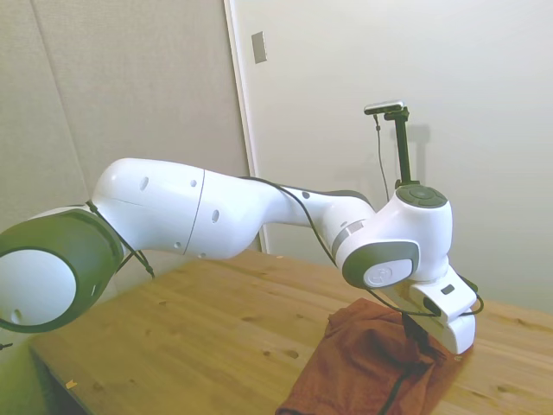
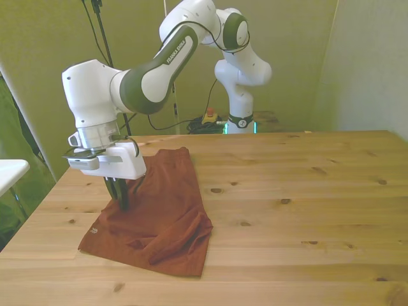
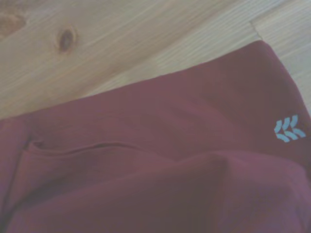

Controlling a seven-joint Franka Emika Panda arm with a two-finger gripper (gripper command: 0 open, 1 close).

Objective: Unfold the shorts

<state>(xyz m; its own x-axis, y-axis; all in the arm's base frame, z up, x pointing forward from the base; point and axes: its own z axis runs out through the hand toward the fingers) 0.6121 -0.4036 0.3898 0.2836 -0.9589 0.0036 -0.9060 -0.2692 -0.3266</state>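
The robot's gripper should release the gripped layer of the shorts on the bare wood (image 1: 298,301) next to the folded cloth, below the robot's white arm.
The rust-brown shorts (image 2: 167,213) lie folded and rumpled on the wooden table (image 2: 306,191), toward the front view's left. My gripper (image 2: 121,200) points straight down onto their left part, fingers drawn together and shut on the fabric. In the side view the shorts (image 1: 359,367) rise in a small peak toward the white hand. A small light logo (image 2: 94,231) sits near the hem at the corner closest to the table's left edge. The wrist view shows the shorts (image 3: 160,165) from close by, with a fold line, the pale blue logo (image 3: 289,130) and bare wood beside the hem.
The table's left edge (image 2: 44,204) runs close beside the shorts. A white object (image 2: 11,171) stands off the table past that edge. Bare wood spreads across the front view's right half. A thin black cable (image 1: 397,389) hangs from the wrist over the cloth.
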